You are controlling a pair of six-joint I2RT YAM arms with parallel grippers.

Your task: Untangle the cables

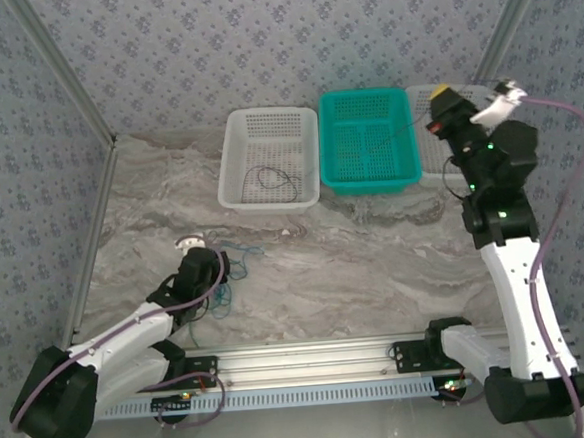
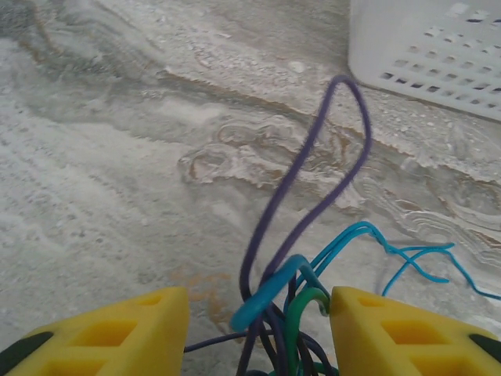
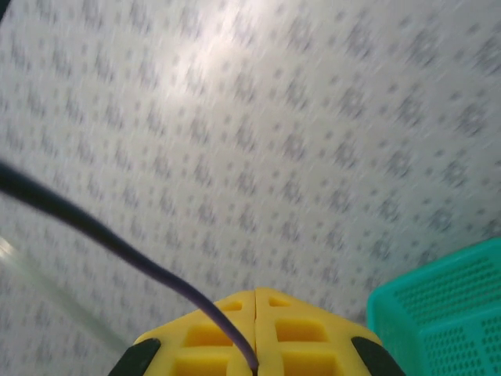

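I will use my right gripper to let the dark purple cable go inside the white basket, on top of the dark cable (image 1: pixel 271 176) that is there.
My left gripper (image 2: pixel 258 317) is open low over the marble table, its yellow fingers (image 2: pixel 117 333) wide apart. A tangle of thin cables lies between them: a purple cable (image 2: pixel 309 141) looping upward, a blue cable (image 2: pixel 270 290) and a green cable (image 2: pixel 301 309) that touches the right finger. More blue cable (image 2: pixel 419 258) trails off to the right. From above, this tangle (image 1: pixel 232 273) lies beside the left gripper (image 1: pixel 202 257). My right gripper (image 3: pixel 254 301) is shut on a dark purple cable (image 3: pixel 117 243), raised by the teal basket (image 1: pixel 367 141).
Three baskets stand in a row at the back: a white basket (image 1: pixel 268 159) holding a dark cable (image 1: pixel 272 180), the teal one in the middle, and another white basket (image 1: pixel 427 119) behind the right arm. The white basket's wall (image 2: pixel 427 55) is close ahead of the left gripper.
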